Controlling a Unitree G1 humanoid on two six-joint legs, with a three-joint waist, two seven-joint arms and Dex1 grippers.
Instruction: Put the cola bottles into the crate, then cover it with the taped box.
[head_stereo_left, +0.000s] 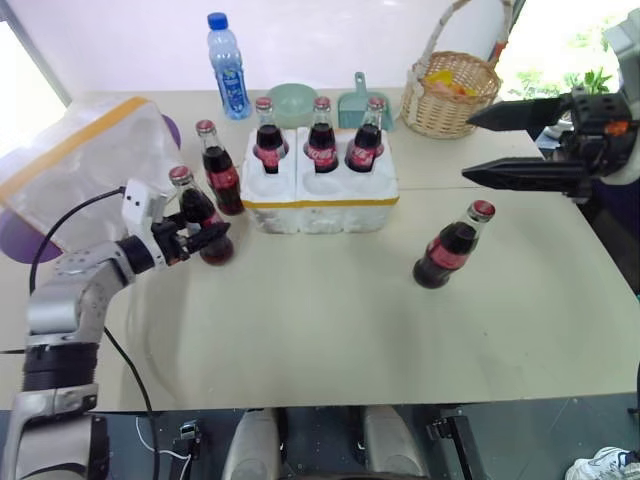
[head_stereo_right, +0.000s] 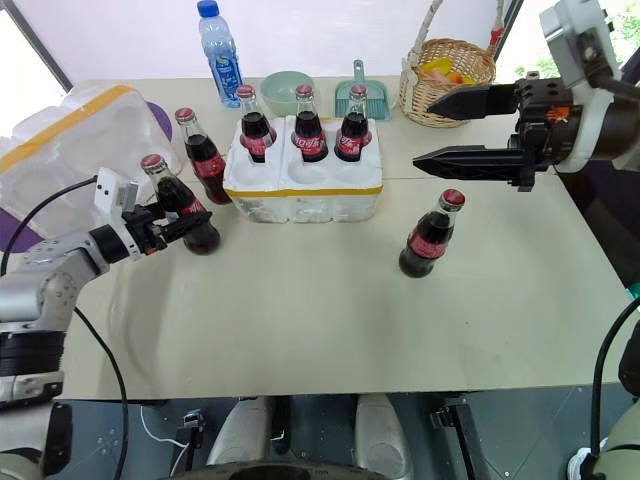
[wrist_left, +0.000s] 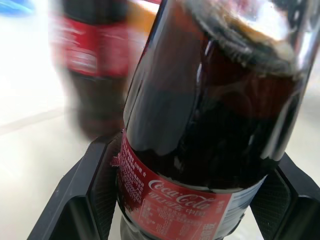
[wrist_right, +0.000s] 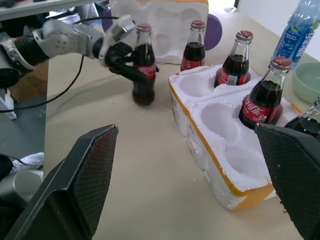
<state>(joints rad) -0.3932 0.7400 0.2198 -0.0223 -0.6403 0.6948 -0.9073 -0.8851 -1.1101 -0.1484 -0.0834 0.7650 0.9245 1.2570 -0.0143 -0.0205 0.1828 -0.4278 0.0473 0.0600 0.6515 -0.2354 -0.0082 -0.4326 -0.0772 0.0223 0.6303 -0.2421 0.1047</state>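
Note:
Next, my left gripper puts the cola bottle down in the middle front hollow of the white crate (head_stereo_left: 321, 186).
The white crate (head_stereo_left: 320, 195) with a yellow tape band stands mid-table, with three cola bottles (head_stereo_left: 322, 140) in its back wells. Its front wells (wrist_right: 220, 120) are empty. My left gripper (head_stereo_left: 205, 238) is shut on a cola bottle (head_stereo_left: 198, 212), lifting it off the table left of the crate; in the left wrist view both fingers (wrist_left: 97, 180) press its sides. Another bottle (head_stereo_left: 222, 168) stands just behind it. One more bottle (head_stereo_left: 452, 247) stands right of the crate. My right gripper (head_stereo_left: 468, 148) hovers open above that bottle, holding nothing. The taped box (head_stereo_left: 85, 165) lies at the far left.
Along the back edge stand a blue-capped water bottle (head_stereo_left: 228, 65), a green bowl (head_stereo_left: 292, 100), a green scoop (head_stereo_left: 355, 105) and a wicker basket (head_stereo_left: 450, 92). Something flat and purple (head_stereo_left: 20, 240) lies under the taped box. The near half of the table (head_stereo_left: 320, 340) is bare.

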